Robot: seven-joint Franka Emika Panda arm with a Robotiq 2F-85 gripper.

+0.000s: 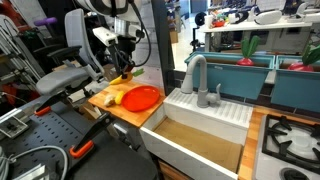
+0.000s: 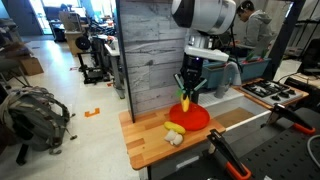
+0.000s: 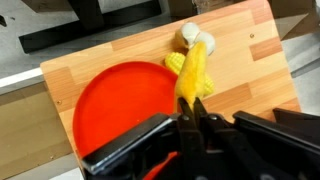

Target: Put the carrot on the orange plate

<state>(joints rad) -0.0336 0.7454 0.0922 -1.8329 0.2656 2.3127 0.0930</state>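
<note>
Next, my gripper releases the carrot on the orange plate (image 1: 136, 94) (image 3: 153, 116), setting it a little away from the plate's middle, toward the yellow food pieces.
The orange plate (image 1: 143, 98) lies on a wooden counter and shows in both exterior views (image 2: 192, 117) and at the left of the wrist view (image 3: 115, 100). My gripper (image 1: 123, 66) (image 2: 186, 92) hangs above the plate's edge, shut on the small yellow carrot (image 1: 124, 73) (image 2: 184, 101), which dangles from the fingertips clear of the plate. In the wrist view the fingers (image 3: 190, 112) are pressed close together and hide only one end of the carrot.
A yellow corn cob (image 3: 197, 65) (image 2: 175, 128) and a white piece (image 3: 190, 35) lie on the wooden counter (image 3: 250, 60) beside the plate. A white sink (image 1: 200, 125) with a grey faucet (image 1: 196, 75) adjoins the counter. A stove (image 1: 292, 138) stands beyond it.
</note>
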